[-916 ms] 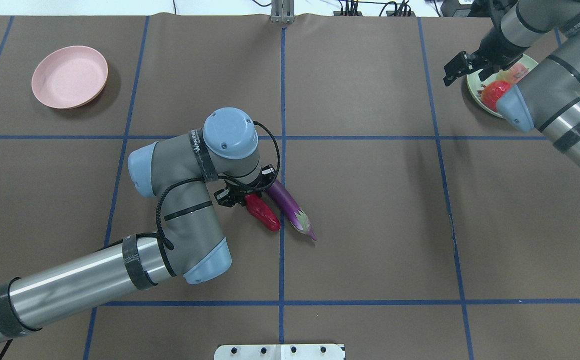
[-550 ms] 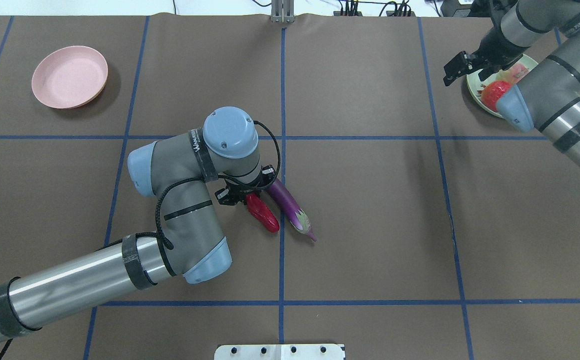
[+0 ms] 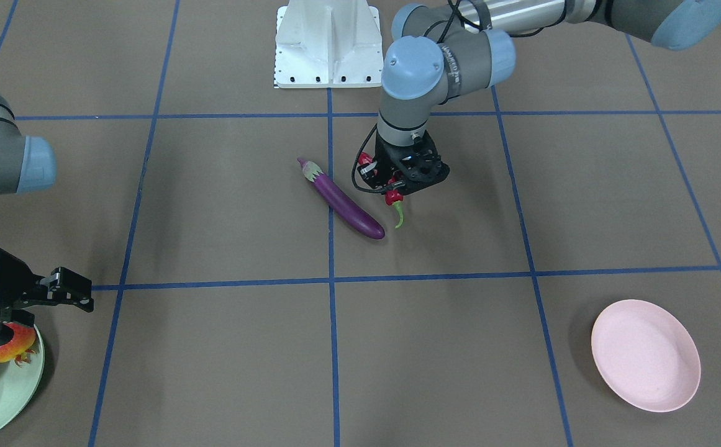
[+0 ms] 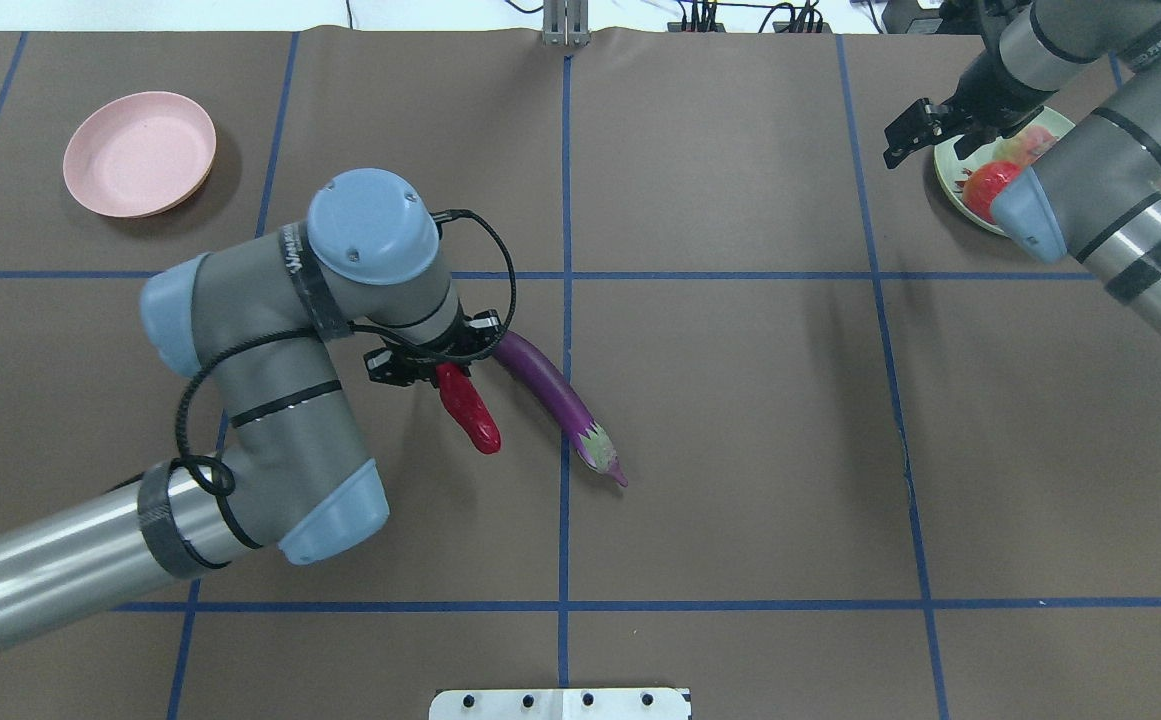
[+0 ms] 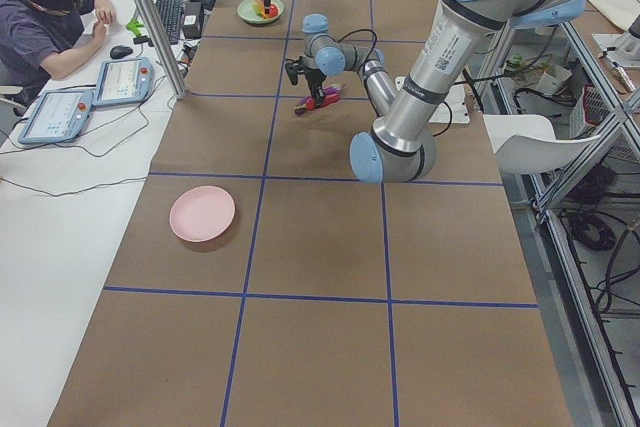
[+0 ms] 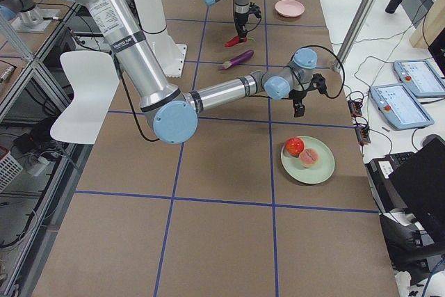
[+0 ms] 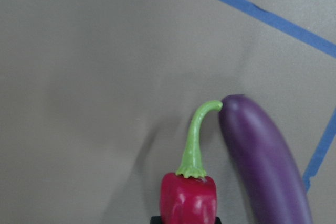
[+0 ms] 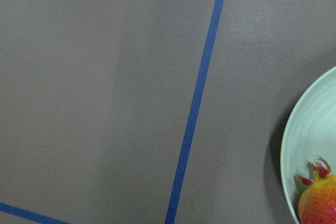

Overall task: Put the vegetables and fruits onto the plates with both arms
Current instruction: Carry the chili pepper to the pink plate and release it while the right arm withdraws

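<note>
Next, my left gripper lets go of the red chili pepper on the bare pink plate (image 3: 664, 356), near the middle of the plate.
My left gripper (image 4: 448, 370) is shut on the red chili pepper (image 4: 470, 410) and holds it just above the table, green stem pointing away in the left wrist view (image 7: 195, 140). The purple eggplant (image 4: 552, 402) lies on the table beside it, also in the front view (image 3: 343, 201). My right gripper (image 4: 905, 132) is open and empty, beside the mint green plate (image 4: 945, 180) at the far right. The plate holds the pomegranate (image 4: 988, 186) and the peach (image 4: 1035, 142). The pink plate (image 4: 140, 152) sits bare at the far left.
The brown table cover has blue tape grid lines. The white base plate (image 4: 560, 703) sits at the near edge. A person sits at a side desk (image 5: 50, 22) with tablets, beyond the table's far side.
My left arm has swung left and lifted the chili away from the eggplant. The eggplant stays on the table. My right gripper has barely moved.
</note>
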